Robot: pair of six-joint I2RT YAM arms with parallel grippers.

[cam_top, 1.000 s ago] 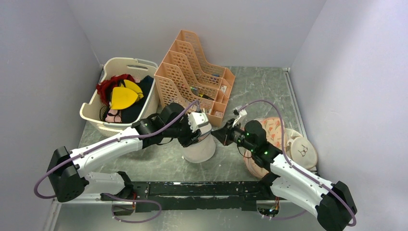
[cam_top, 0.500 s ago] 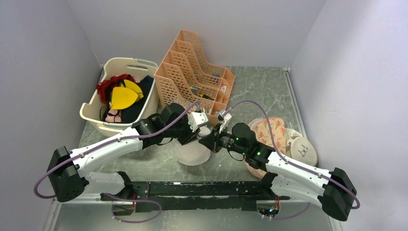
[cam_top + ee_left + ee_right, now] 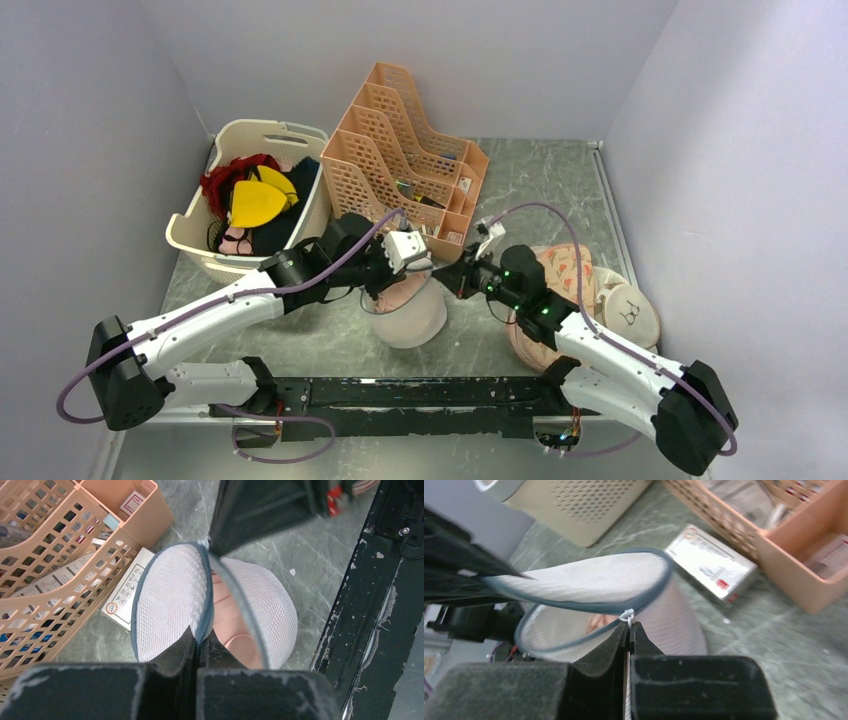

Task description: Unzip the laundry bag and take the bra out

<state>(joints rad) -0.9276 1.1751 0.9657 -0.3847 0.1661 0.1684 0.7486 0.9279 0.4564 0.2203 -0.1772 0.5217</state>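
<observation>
The left gripper I use holds the lid's zip edge far from the zip pull. It should take the lid's zip edge nearer the zip pull (image 3: 206, 566) before my right gripper unzips further.
The laundry bag (image 3: 412, 318) stands between both arms, a whitish mesh drum with a grey-blue zip edge. Its lid (image 3: 170, 592) is lifted and the mouth gapes. My left gripper (image 3: 200, 639) is shut on the zip edge of the lid (image 3: 589, 577), at the bag's left side (image 3: 388, 288). From the bag's right, my right gripper (image 3: 629, 628) is shut on the white zip pull (image 3: 626, 615), as the top view also shows (image 3: 462, 281). The bra (image 3: 229, 626) shows as pale pink fabric inside the bag (image 3: 596, 621), mostly hidden by mesh.
A cream basket (image 3: 262, 131) of red, yellow and black clothes stands back left. An orange file organiser (image 3: 400, 150) is just behind the bag, with a printed box (image 3: 124, 600) at its foot. A peach printed pad (image 3: 572, 272) and a white disc (image 3: 632, 316) lie right.
My left gripper has closed on the lid's zip edge. The right gripper swung left, then drew back right with the zip pull. The bag's mouth now gapes and pink fabric shows.
</observation>
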